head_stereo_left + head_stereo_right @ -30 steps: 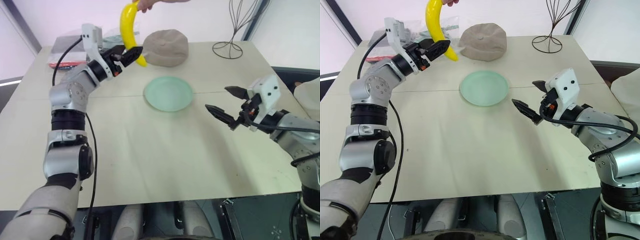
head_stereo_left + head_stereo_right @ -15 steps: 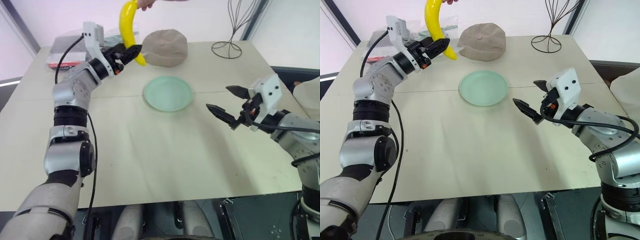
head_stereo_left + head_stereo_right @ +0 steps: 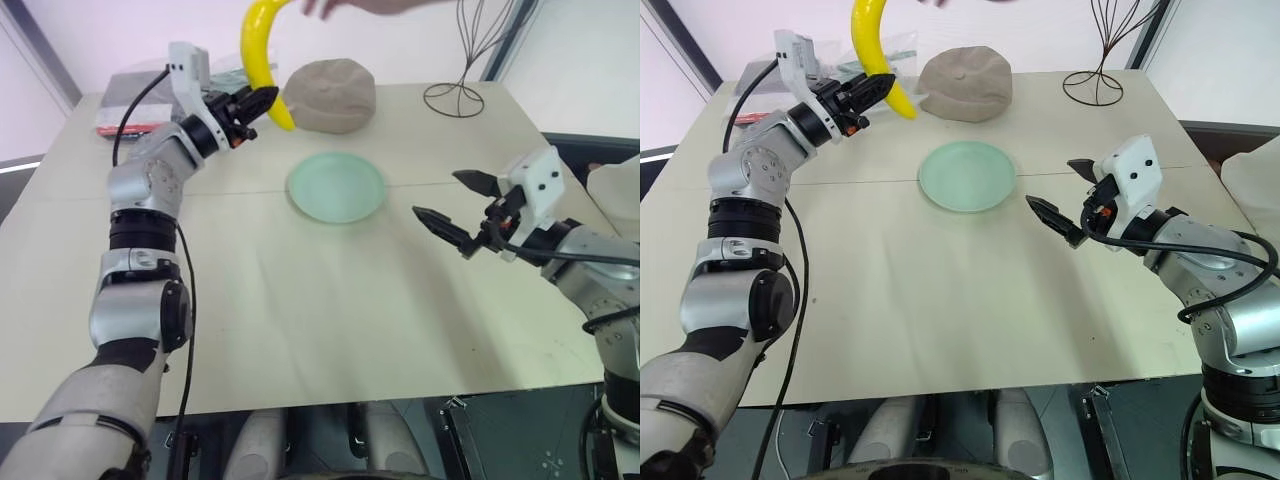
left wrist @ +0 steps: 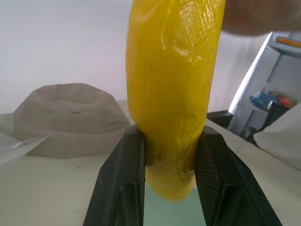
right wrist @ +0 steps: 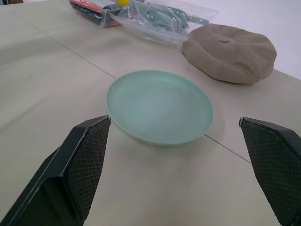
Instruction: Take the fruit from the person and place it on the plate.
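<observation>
I should let go of the banana with my left gripper around the middle of the pale green plate (image 3: 330,188), in front of the hat.
The fruit, a yellow banana (image 3: 257,45), hangs upright above the table's far left side. My left gripper (image 3: 262,101) is shut on its lower part, and both black fingers (image 4: 124,179) press its sides in the left wrist view. The person's hand (image 3: 352,6) is a blur at the top edge, just right of the banana's upper end. The pale green plate (image 3: 337,187) lies bare at the table's middle. My right gripper (image 3: 436,196) hovers open to the right of the plate, with nothing between its fingers (image 5: 84,160), and it faces the plate (image 5: 160,106).
A brownish-grey hat (image 3: 332,93) lies behind the plate, close to the banana. A thin wire stand (image 3: 465,70) rises at the back right. A clear bag of items (image 5: 146,14) and a red-edged packet (image 3: 128,122) lie at the back left.
My left gripper has closed onto the banana's lower part. The person's hand has slid rightward off the banana's top. The right arm has not moved.
</observation>
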Available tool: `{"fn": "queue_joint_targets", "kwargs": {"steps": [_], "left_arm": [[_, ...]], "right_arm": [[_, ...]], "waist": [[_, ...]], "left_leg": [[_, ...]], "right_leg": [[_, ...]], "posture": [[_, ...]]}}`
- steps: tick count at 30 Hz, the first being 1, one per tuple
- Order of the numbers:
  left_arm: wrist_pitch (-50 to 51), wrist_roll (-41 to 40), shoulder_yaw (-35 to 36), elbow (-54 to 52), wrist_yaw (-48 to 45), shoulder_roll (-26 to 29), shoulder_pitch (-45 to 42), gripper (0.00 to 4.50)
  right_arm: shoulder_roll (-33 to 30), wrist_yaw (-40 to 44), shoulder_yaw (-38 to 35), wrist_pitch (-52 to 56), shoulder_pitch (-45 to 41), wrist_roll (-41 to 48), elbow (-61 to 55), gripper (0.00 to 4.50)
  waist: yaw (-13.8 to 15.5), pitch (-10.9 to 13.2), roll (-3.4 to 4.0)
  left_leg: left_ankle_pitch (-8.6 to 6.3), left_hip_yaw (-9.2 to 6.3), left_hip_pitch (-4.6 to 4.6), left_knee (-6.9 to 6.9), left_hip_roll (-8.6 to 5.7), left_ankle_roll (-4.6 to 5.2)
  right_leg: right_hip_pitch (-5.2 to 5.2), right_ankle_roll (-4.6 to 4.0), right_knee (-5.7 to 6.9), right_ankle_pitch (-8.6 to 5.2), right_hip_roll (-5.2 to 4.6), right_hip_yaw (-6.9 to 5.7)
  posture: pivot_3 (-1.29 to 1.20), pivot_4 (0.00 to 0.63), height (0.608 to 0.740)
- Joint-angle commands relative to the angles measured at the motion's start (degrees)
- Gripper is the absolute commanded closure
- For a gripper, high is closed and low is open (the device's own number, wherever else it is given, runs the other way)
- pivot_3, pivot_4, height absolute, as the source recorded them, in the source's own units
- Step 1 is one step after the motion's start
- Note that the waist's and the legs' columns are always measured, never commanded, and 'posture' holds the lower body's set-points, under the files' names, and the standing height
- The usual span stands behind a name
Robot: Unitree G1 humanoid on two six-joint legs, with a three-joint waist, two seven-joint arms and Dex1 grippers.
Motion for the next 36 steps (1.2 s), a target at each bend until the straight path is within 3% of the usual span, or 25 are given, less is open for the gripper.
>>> {"fn": "queue_joint_targets", "kwargs": {"steps": [1,7,15,22,25,32,36], "left_arm": [[0.39,1.16,-1.59,-1.82,-2.86,1.69,-1.52,3.61],[-3.79,7.34,-6.29,7.68,-6.05,1.37,-6.22,3.61],[-13.49,17.06,-11.90,23.73,-5.83,-3.82,-11.01,3.61],[-13.73,24.31,-15.56,31.73,-1.71,-9.20,-12.63,3.61],[-10.31,23.34,-13.06,33.75,1.07,-10.88,-14.11,3.61],[1.99,14.37,0.15,36.62,10.86,-13.59,-17.25,3.61],[4.34,13.24,3.04,36.60,12.59,-14.68,-16.61,3.61]], "right_arm": [[-0.03,-0.23,-1.45,-1.11,-0.33,-0.03,-1.92,0.00],[-0.12,-0.08,-0.97,-1.32,-0.64,-0.30,-1.39,0.00],[0.31,-0.48,-0.86,-1.39,-0.08,-0.33,-1.89,0.00],[0.98,-1.24,-1.05,-1.26,1.08,-0.26,-3.12,0.00],[1.33,-1.56,-1.09,-1.26,1.60,-0.37,-3.67,0.00],[1.72,-2.37,-1.13,-1.21,2.35,-0.77,-4.39,0.00],[1.68,-2.66,-1.32,-1.14,2.90,-0.80,-4.93,0.00]], "waist": [[-0.01,0.00,0.00],[0.16,0.00,0.00],[0.56,0.00,-0.01],[1.18,0.01,-0.02],[1.17,0.01,-0.02],[1.12,0.02,-0.03],[1.17,0.02,-0.03]], "left_leg": [[0.00,0.00,0.00,0.00,0.00,0.00],[0.00,0.00,0.00,0.00,0.00,0.00],[0.00,0.02,-0.02,0.01,-0.02,0.01],[-0.01,0.02,-0.05,0.01,-0.02,0.02],[-0.01,0.01,-0.05,0.02,-0.02,0.02],[-0.01,0.00,-0.04,0.02,-0.02,0.02],[-0.01,0.00,-0.03,0.02,-0.01,0.01]], "right_leg": [[0.00,0.00,0.00,0.00,0.01,0.00],[0.00,0.00,0.01,0.00,0.03,-0.01],[0.00,0.01,-0.01,0.00,0.04,-0.02],[-0.01,0.01,-0.01,0.00,0.05,-0.02],[-0.01,0.01,-0.01,0.00,0.06,-0.02],[-0.01,0.02,0.00,0.00,0.05,-0.03],[-0.02,0.02,0.02,0.00,0.06,-0.03]], "posture": [[0.00,0.150,0.740],[0.00,0.150,0.740],[0.00,0.150,0.740],[0.00,0.150,0.740],[0.00,0.150,0.740],[0.00,0.150,0.740],[0.00,0.150,0.740]]}}
